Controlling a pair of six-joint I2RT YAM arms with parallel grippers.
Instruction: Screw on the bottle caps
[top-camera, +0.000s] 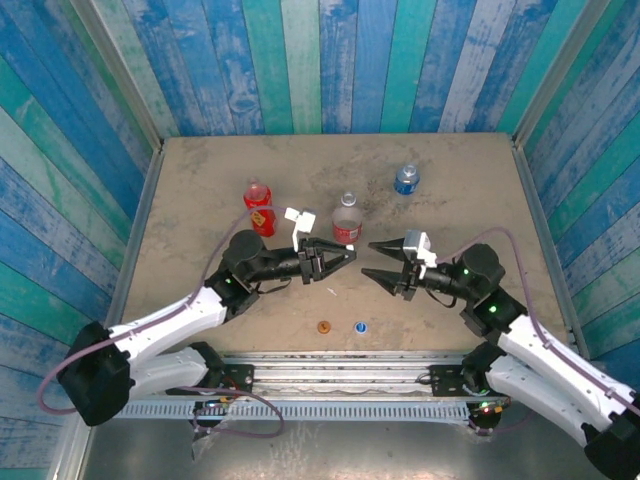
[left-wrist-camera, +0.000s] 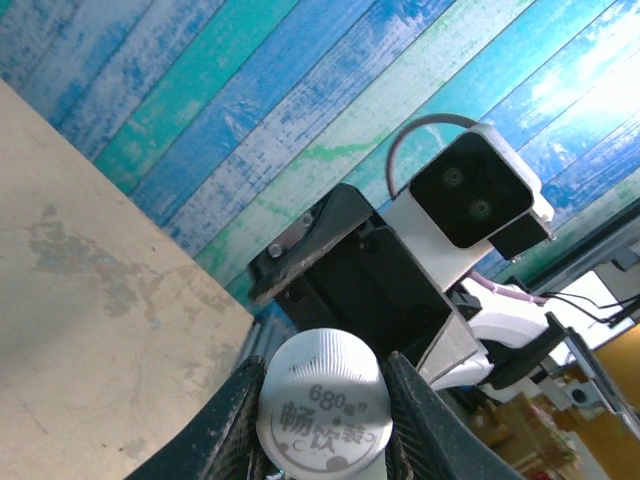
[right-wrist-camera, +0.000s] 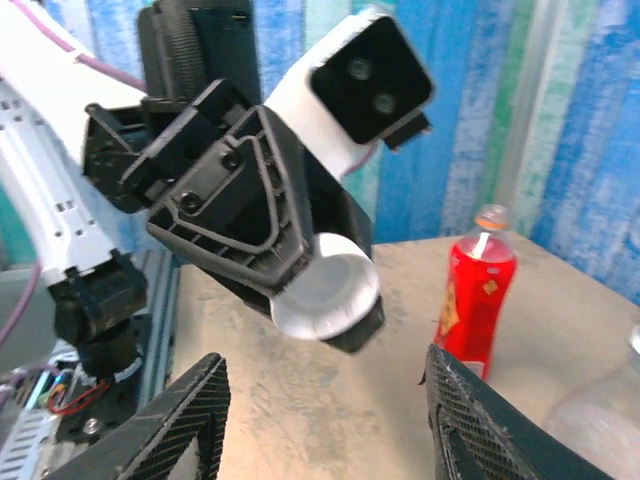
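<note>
My left gripper is going to let go of the white bottle cap on the bare table (top-camera: 373, 297) between the clear bottle and the blue cap.
My left gripper (top-camera: 338, 258) is shut on the white bottle cap (left-wrist-camera: 323, 405), whose printed top faces the left wrist camera. The same cap (right-wrist-camera: 328, 285) shows between the left fingers in the right wrist view. My right gripper (top-camera: 369, 258) faces it from a short gap away, open and holding nothing, its fingers (right-wrist-camera: 178, 425) spread wide below the cap. The clear bottle with a red label (top-camera: 346, 222) stands uncapped just behind both grippers. The all-red bottle (top-camera: 259, 207) stands to the left, the blue-label bottle (top-camera: 406, 179) at the back right. The orange cap (top-camera: 323, 327) and blue cap (top-camera: 359, 326) lie near the front edge.
Striped blue and green walls (top-camera: 330, 60) close in the table (top-camera: 200, 190) on three sides. A metal rail (top-camera: 340, 365) with the arm bases runs along the near edge. The red bottle (right-wrist-camera: 477, 300) stands beyond my right fingers.
</note>
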